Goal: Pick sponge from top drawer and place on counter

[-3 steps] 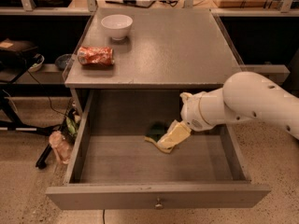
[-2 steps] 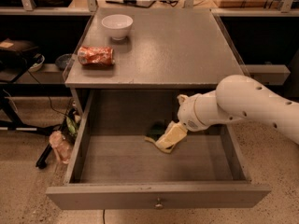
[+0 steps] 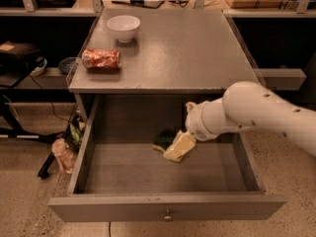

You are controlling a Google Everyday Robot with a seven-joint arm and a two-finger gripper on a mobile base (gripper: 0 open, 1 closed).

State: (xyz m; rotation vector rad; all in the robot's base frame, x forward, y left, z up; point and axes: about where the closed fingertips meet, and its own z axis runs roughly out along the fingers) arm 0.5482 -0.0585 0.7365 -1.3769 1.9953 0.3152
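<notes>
My gripper needs to close on the sponge's end (image 3: 175, 142) closest to the white arm, inside the open top drawer.
The top drawer (image 3: 148, 169) is pulled fully open, with its brass knob (image 3: 168, 215) on the front panel. The sponge (image 3: 162, 138) lies on the drawer floor near the back middle, dark green top showing. My gripper (image 3: 179, 147) is just above the sponge's right side, coming down toward it; its pale yellow tip hides part of the sponge. The white arm (image 3: 256, 112) reaches in from the right. The counter (image 3: 187, 48) is the grey top above the drawer.
A crushed red-orange can (image 3: 101, 59) lies at the counter's left edge and a white bowl (image 3: 123, 27) stands behind it. A wooden shelf with metal posts (image 3: 163, 4) runs behind. Cables and bags sit on the floor at the left (image 3: 64, 154).
The arm has shifted slightly left over the drawer. The gripper is still lowering toward the sponge, and the sponge has not visibly moved.
</notes>
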